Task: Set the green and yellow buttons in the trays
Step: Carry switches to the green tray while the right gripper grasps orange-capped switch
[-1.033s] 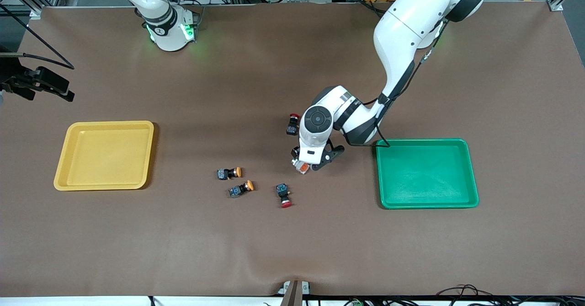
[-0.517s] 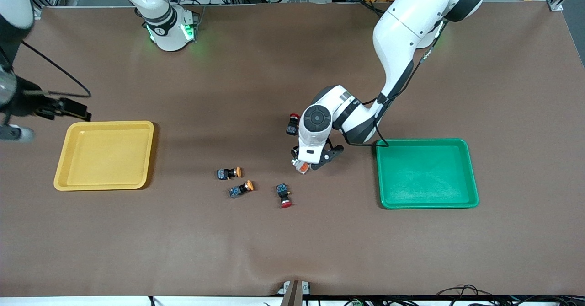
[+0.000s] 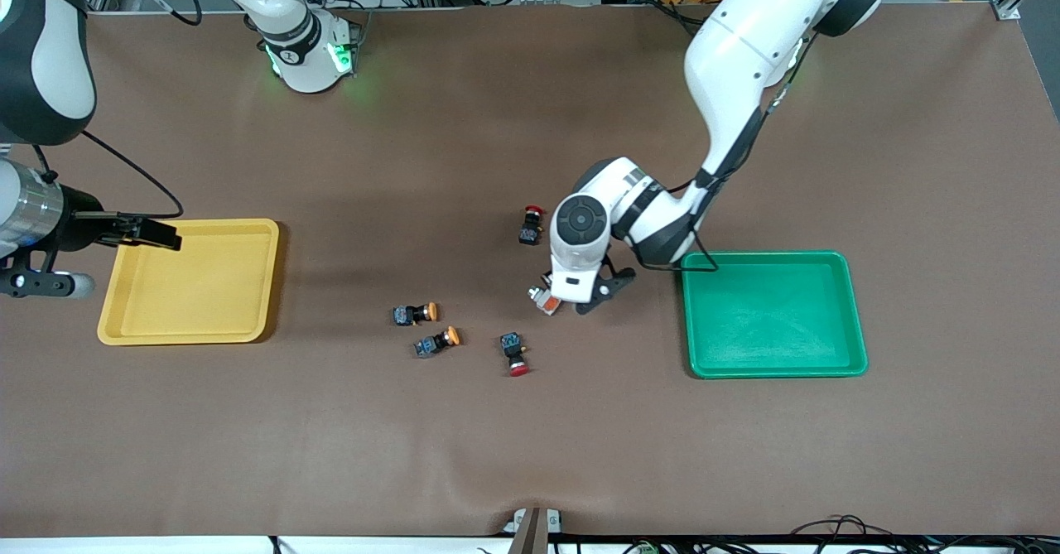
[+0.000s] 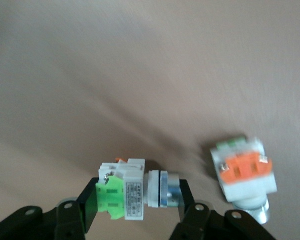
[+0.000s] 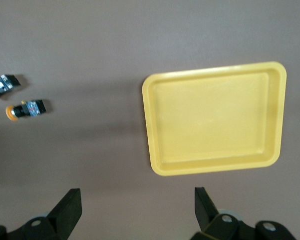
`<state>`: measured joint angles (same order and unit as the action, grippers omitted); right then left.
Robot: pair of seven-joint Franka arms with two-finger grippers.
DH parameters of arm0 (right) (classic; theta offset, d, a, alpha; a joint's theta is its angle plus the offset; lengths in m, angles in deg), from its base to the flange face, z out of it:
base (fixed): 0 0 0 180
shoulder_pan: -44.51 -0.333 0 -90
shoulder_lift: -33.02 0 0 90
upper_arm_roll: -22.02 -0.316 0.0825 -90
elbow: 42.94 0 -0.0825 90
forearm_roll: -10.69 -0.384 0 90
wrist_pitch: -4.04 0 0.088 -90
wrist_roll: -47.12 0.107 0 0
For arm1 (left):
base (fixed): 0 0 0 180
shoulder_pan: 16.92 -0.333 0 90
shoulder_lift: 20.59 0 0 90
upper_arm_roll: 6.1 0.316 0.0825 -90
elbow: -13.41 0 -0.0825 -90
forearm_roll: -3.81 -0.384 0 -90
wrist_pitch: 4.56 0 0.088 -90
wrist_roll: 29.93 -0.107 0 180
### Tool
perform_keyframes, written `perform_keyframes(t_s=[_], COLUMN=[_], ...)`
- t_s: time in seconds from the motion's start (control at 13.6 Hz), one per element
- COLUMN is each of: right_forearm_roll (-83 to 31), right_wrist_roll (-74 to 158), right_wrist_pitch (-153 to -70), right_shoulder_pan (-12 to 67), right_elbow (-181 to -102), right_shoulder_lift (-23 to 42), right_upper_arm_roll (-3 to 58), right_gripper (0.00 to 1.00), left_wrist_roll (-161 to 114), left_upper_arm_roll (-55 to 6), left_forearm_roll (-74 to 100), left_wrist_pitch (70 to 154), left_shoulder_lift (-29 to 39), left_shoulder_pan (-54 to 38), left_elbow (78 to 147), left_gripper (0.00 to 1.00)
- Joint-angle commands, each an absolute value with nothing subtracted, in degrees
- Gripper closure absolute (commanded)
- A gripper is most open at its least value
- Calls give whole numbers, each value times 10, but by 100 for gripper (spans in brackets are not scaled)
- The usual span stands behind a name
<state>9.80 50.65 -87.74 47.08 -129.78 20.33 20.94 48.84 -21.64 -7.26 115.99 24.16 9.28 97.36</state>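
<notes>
The green-capped switch will go down in the middle of the green tray [image 3: 776, 319], placed there by my left gripper.
My left gripper [image 3: 577, 296] is shut on a pale grey switch with a green cap [image 4: 124, 192], gripping it end to end low over the brown mat [image 3: 530, 455], between the loose switches and the green tray [image 3: 774, 314]. A pale grey switch with an orange cap [image 3: 544, 299] lies on the mat beside it, also in the left wrist view [image 4: 245, 172]. Two round yellow-capped switches [image 3: 416, 313] [image 3: 439, 341] lie nearer the yellow tray [image 3: 195, 281]. My right gripper [image 3: 153, 235] hangs open and empty over the yellow tray's edge; its wrist view shows that tray [image 5: 214, 125], empty.
Two red-capped black switches lie on the mat: one [image 3: 530, 224] toward the arm bases from my left gripper, one [image 3: 514, 353] nearer the front camera. Both trays hold nothing. The yellow-capped switches show in the right wrist view [image 5: 27, 109].
My left gripper has shifted slightly toward the green tray with the green-capped switch; the orange-capped one stays on the mat. My right arm has swung in over the yellow tray's edge.
</notes>
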Motion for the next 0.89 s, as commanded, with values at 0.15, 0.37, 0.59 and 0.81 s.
perform_keyframes(t_s=[0.15, 0.37, 0.59, 0.81], right_forearm_roll=[36, 19, 18, 15], right_wrist_roll=[643, 777, 926, 1017], right_wrist_pitch=[-904, -953, -1018, -1113], right_shoulder_pan=[467, 438, 382, 350], right_elbow=[-1290, -1289, -1288, -1287], right_shoulder_lift=[160, 100, 43, -19], right_upper_arm_roll=[203, 203, 203, 202], right_gripper=[0, 0, 0, 0], left_wrist_roll=[353, 259, 191, 117], left_upper_arm_roll=[-217, -222, -221, -220], left_forearm_roll=[-83, -83, -84, -84], left_wrist_pitch=[1036, 1041, 1070, 1121], left_shoulder_lift=[135, 131, 140, 151], left_shoulder_pan=[-13, -100, -157, -212], left_elbow=[992, 1015, 1039, 1066], left_gripper=[100, 100, 100, 85])
